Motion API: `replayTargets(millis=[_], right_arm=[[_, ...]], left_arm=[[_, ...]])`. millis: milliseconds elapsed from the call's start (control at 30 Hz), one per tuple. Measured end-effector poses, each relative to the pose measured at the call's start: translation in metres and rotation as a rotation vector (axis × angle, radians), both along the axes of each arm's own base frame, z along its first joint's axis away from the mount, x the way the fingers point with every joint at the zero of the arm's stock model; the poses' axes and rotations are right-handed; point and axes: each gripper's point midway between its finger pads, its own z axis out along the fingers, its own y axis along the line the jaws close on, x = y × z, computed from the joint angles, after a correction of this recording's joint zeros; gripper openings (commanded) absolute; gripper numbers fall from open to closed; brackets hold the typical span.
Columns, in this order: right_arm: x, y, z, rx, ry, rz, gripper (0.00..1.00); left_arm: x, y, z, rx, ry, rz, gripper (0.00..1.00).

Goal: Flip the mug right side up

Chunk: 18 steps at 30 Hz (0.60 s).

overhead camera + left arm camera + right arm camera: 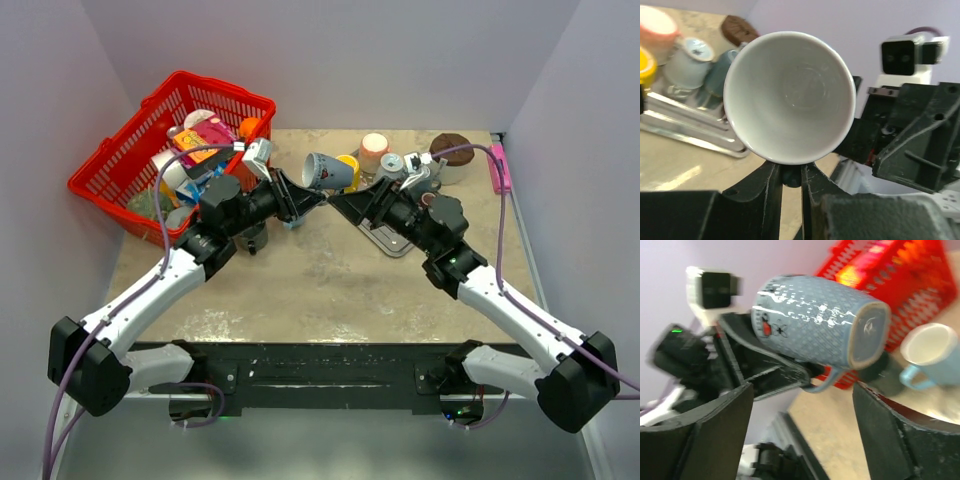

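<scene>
My left gripper has the blue patterned mug. It will let go of the mug on the table [318, 213] between the light blue cup and the metal tray.
The blue patterned mug [328, 172] hangs in the air on its side, above the table's far middle. My left gripper [305, 203] is shut on its handle. In the left wrist view the mug's white inside [790, 95] faces the camera, and the gripper [791, 177] pinches the handle just below the rim. In the right wrist view the mug [820, 322] shows its base and its handle [829, 382], which sits in the left gripper's fingers [775, 375]. My right gripper [345, 203] is open and empty, just right of the mug, with its jaws wide apart [802, 410].
A red basket [120, 150] full of items stands at the back left. A metal tray [395, 240] lies under the right arm. On it stand several cups, one of them yellow [350, 165], one pink [374, 150]. A light blue cup [927, 352] stands by the basket.
</scene>
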Motion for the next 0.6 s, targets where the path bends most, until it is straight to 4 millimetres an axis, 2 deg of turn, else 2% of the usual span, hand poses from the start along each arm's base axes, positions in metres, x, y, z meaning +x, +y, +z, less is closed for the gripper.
replayTargets(millis=[133, 200, 333, 467, 600], right_arm=[[0.016, -0.013, -0.029, -0.162, 0.082, -0.115, 0.92], [0.024, -0.029, -0.041, -0.257, 0.121, -0.204, 0.92], [0.028, -0.065, -0.05, -0.381, 0.165, -0.371, 0.93], [0.029, -0.093, -0.058, -0.464, 0.2, -0.494, 0.93], [0.03, -0.108, -0.076, -0.543, 0.247, -0.553, 0.93]], left_arm=[[0.016, 0.01, -0.021, 0.142, 0.031, 0.086, 0.0], [0.024, 0.015, -0.029, 0.214, 0.038, 0.123, 0.0], [0.035, 0.021, -0.054, 0.349, 0.068, 0.176, 0.0], [0.041, 0.02, -0.101, 0.501, 0.139, 0.2, 0.0], [0.039, 0.019, -0.154, 0.666, 0.224, 0.211, 0.0]])
